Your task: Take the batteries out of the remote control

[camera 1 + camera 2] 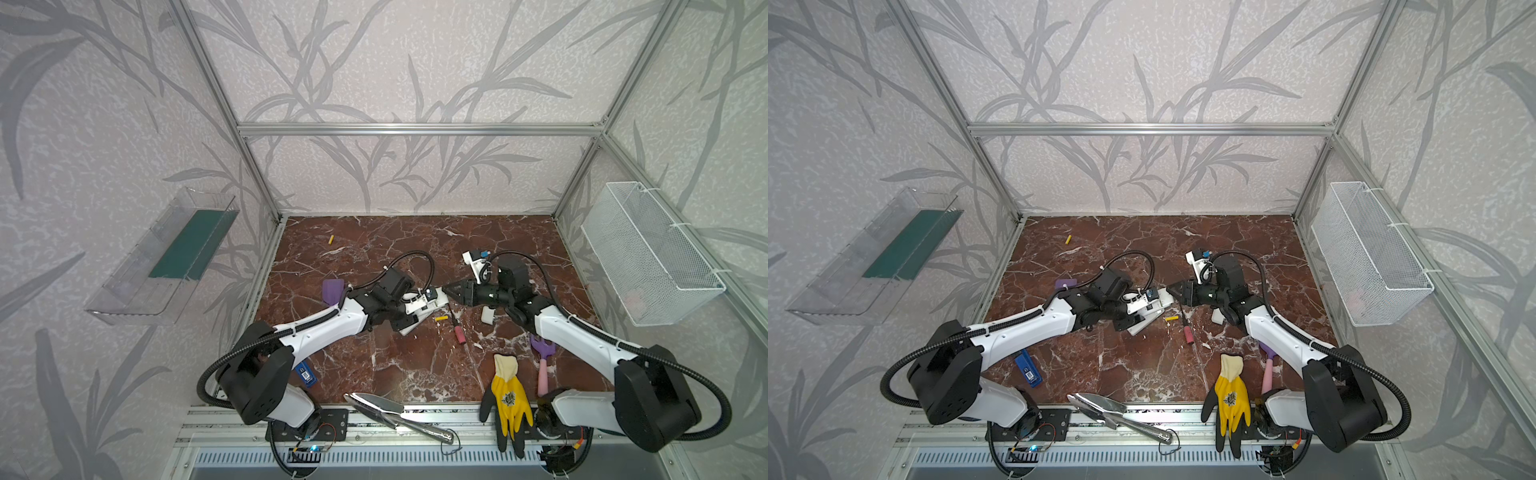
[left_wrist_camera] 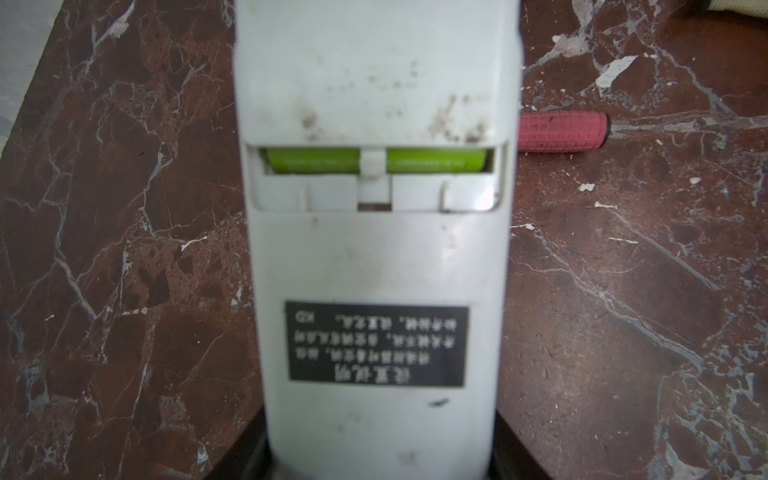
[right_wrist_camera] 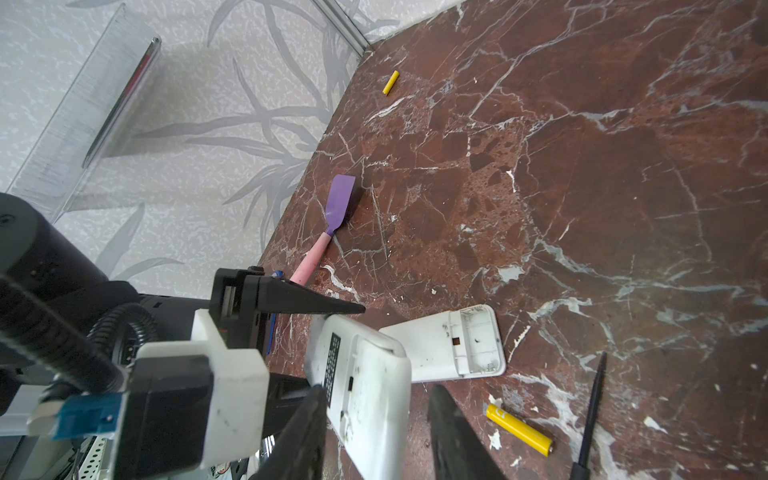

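Note:
The battery cover leaves only a narrow gap over the lime green batteries, so the robot's right gripper needs to pinch the cover alone (image 2: 380, 76) and pull it clear first.
My left gripper (image 2: 380, 465) is shut on a white remote control (image 2: 374, 257) and holds it above the table. Its battery cover (image 2: 374, 83) is slid partly back, and one lime green battery (image 2: 311, 160) shows in the gap, crossed by the cover's tab. My right gripper (image 3: 376, 399) is open around the remote's free end (image 3: 365, 374); one finger touches its side and the other stands apart. In both top views the two grippers meet at mid-table (image 1: 445, 289). A second remote (image 3: 449, 345) lies beneath with an empty compartment. Yellow batteries lie loose, one near (image 1: 441, 318) and one far back (image 1: 331, 239).
A pink-handled screwdriver (image 1: 458, 332) lies beside the near yellow battery. A purple spatula (image 1: 332, 289), a purple toy rake (image 1: 542, 353), a yellow glove (image 1: 507, 395), a metal trowel (image 1: 386, 409) and a small white piece (image 1: 487, 314) lie around. A wire basket (image 1: 648, 253) hangs right, a clear shelf (image 1: 162, 257) left.

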You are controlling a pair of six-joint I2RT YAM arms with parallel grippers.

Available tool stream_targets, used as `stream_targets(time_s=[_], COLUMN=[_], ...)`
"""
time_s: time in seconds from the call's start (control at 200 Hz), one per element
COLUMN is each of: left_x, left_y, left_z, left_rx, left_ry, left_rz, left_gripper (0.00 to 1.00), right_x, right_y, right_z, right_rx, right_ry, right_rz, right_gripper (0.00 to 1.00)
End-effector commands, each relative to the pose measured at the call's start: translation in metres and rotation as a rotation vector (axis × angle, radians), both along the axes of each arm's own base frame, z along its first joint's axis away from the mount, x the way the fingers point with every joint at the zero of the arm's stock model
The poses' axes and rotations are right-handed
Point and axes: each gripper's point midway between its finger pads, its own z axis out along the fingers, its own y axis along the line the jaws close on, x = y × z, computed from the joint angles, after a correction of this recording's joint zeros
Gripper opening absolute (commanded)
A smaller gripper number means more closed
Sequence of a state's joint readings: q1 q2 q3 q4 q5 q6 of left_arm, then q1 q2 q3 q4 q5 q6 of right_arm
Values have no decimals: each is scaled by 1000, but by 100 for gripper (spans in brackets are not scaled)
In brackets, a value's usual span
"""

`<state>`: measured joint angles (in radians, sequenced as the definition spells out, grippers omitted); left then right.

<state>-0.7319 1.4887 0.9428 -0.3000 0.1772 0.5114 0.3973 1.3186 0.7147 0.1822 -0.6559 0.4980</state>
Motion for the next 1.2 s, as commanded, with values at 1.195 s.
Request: stream_targets(time_s=[1.195], left_x=[2], left_y=[5], left_z=[-1], left_rx=[-16], left_ry=[9], left_rz=[33], left_gripper=[0], right_x=[-4], right_y=[13], right_z=[-9], right_rx=[72], right_ry=[43], right_rz=[55], right_gripper=[3])
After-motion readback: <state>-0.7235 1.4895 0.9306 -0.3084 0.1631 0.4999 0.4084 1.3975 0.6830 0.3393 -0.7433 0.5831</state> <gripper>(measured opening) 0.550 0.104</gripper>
